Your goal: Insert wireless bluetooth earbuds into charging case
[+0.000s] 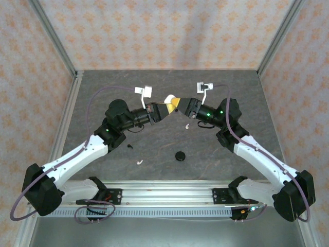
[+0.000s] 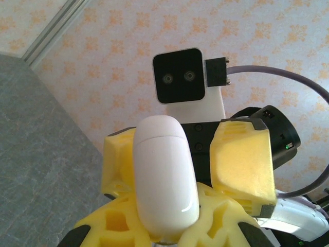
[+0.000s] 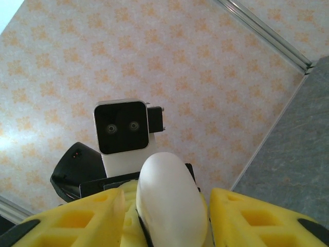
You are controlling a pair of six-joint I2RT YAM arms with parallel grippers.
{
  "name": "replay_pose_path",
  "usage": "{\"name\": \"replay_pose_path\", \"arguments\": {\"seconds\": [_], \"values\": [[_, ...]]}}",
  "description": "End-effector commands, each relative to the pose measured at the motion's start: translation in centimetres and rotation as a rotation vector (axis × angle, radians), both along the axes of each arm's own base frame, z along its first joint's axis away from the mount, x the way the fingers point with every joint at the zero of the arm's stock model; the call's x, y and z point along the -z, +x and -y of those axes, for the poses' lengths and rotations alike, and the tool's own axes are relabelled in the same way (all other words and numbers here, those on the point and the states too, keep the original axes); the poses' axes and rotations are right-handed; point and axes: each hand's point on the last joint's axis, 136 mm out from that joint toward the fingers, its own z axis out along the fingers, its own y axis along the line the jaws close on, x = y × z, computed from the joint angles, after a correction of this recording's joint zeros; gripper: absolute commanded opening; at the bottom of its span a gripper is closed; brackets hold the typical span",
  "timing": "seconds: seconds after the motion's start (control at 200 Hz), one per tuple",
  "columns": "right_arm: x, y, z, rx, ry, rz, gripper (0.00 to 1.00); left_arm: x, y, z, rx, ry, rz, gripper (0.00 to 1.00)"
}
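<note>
My right gripper will hold the charging case, as it leans over my left gripper's fingers, while my left gripper takes its bottom [image 2: 168, 220] to free the lid.
A white oval charging case [image 2: 164, 175], lid closed, is held up in the air with my left gripper [image 2: 164, 224] shut on its lower end. In the top view the case [image 1: 168, 98] sits where both arms meet, above the table's middle. My right gripper [image 3: 169, 211] faces it with one yellow finger [image 3: 77, 221] on each side of the case [image 3: 172, 206]; a gap shows at the right finger [image 3: 257, 221], so it is open. On the table lie a white earbud [image 1: 187, 124], another white earbud [image 1: 139, 161] and a small black earbud [image 1: 129, 146].
A round black object [image 1: 180, 155] lies on the grey table [image 1: 103, 92] in front of the arms. Patterned walls close in the back and both sides. An aluminium rail [image 1: 169, 195] runs along the near edge between the arm bases.
</note>
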Motion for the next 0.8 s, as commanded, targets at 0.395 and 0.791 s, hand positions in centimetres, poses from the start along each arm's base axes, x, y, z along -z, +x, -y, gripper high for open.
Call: {"name": "replay_pose_path", "arguments": {"seconds": [0.395, 0.791], "values": [[-1.0, 0.2, -0.1, 0.028, -0.036, 0.064, 0.14, -0.6, -1.2, -0.1, 0.037, 0.063, 0.052, 0.04], [1.0, 0.0, 0.4, 0.047, -0.269, 0.078, 0.09, 0.5, -2.0, -3.1, -0.007, 0.212, 0.077, 0.69]]}}
